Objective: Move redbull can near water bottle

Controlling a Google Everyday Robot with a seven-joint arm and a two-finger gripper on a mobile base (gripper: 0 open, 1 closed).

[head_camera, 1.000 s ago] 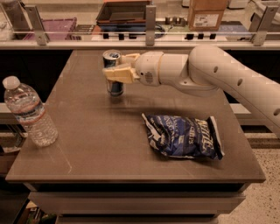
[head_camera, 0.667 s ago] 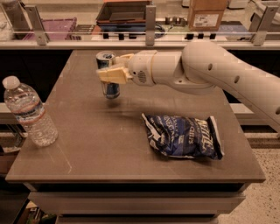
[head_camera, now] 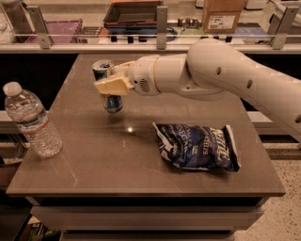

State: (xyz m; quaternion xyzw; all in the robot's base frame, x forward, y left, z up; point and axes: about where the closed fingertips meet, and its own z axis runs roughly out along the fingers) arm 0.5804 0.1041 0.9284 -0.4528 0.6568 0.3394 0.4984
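Note:
Next, I let go of the redbull can with my gripper on the brown table (head_camera: 86,136), close beside the water bottle and facing the chip bag.
The redbull can (head_camera: 104,70), blue and silver with a silver top, is held tilted above the table's far left part. My gripper (head_camera: 111,84) reaches in from the right and is shut on the can's middle. The can's lower end (head_camera: 113,105) hangs clear of the tabletop. The water bottle (head_camera: 32,120), clear with a white cap, stands upright near the table's left edge, well to the left of and nearer than the can.
A dark blue chip bag (head_camera: 196,147) lies on the brown table (head_camera: 117,160) right of centre. Behind the table runs a rail with glass panels (head_camera: 160,23), with trays and a cardboard box (head_camera: 223,14) beyond.
My gripper has carried the can leftward and slightly nearer, lifted off the table and tilted. The bottle and chip bag have not moved.

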